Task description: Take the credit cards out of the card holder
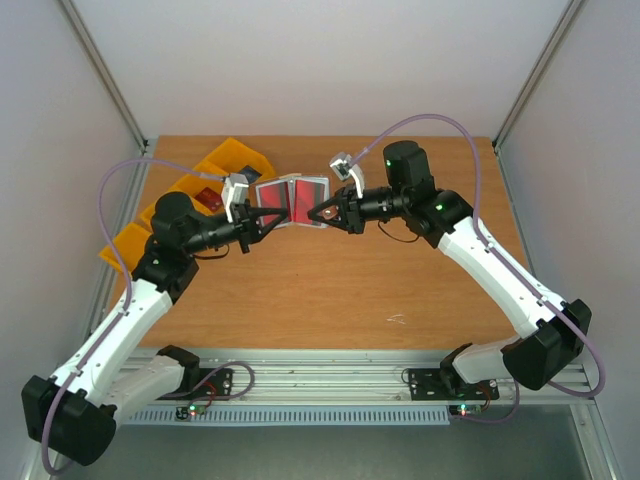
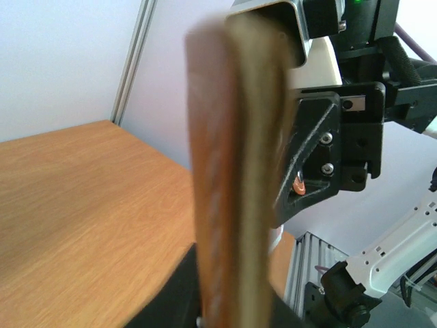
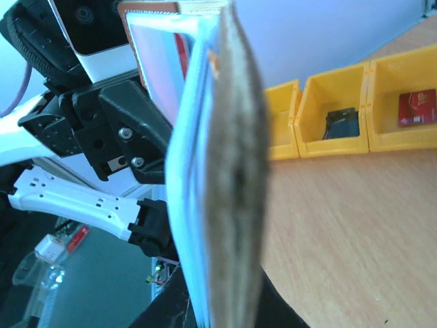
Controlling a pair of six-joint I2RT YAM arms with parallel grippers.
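My left gripper's fingers are reaching across the red card to the fold of the card holder, so next my left gripper opens, backs away and pinches the card holder [image 1: 272,195] with its fingertips.
The card holder [image 1: 290,202] is held open above the table between both grippers, its inner face up with red credit cards [image 1: 273,197] in both halves. My left gripper [image 1: 265,222] is shut on its left half. My right gripper [image 1: 322,211] is shut on its right half. In the left wrist view the card holder [image 2: 232,191] shows edge-on and brown, with the right gripper's body [image 2: 341,150] behind it. In the right wrist view the card holder [image 3: 229,191] shows edge-on with grey-blue lining, and a red card [image 3: 181,58] peeks out at the top.
A row of yellow bins [image 1: 215,172] stands at the table's back left. In the right wrist view the bins [image 3: 382,109] hold a loose red card [image 3: 416,108] and a dark object [image 3: 341,124]. Metal frame posts stand at the back corners.
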